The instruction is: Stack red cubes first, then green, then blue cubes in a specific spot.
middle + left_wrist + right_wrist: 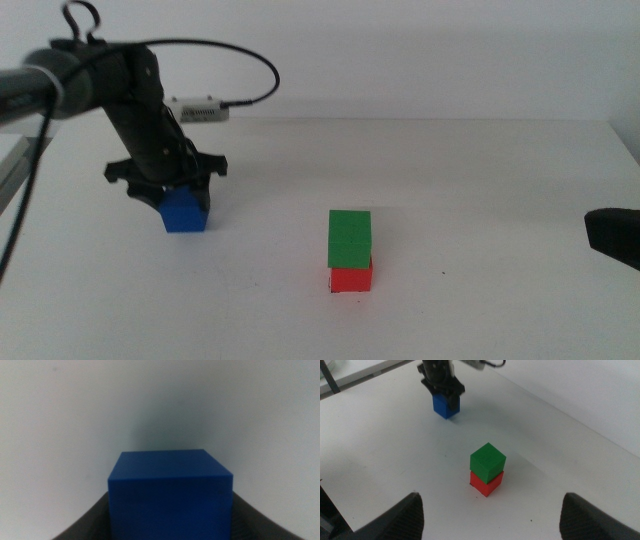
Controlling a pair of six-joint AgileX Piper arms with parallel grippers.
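The blue cube will be the stack's highest cube once my left gripper lets go of it on top of the green cube (pixel 349 218).
The green cube (pixel 349 238) sits on top of the red cube (pixel 351 277) near the table's middle, turned slightly askew on it; the pair also shows in the right wrist view as green cube (pixel 487 461) over red cube (pixel 487 484). The marked spot is hidden; if it lies under this stack, I cannot see it. Far left, the blue cube (pixel 185 212) rests on the tabletop with my left gripper (pixel 180 192) shut on it from above. It fills the space between the jaws, blue cube (pixel 170 492). My right gripper (pixel 492 515) waits open at the right edge, well short of the stack.
White tabletop (pixel 480 180) stretches between the blue cube and the stack and behind them. The left arm's black cable (pixel 250 60) loops above the table at the back left. A table edge runs along the far left.
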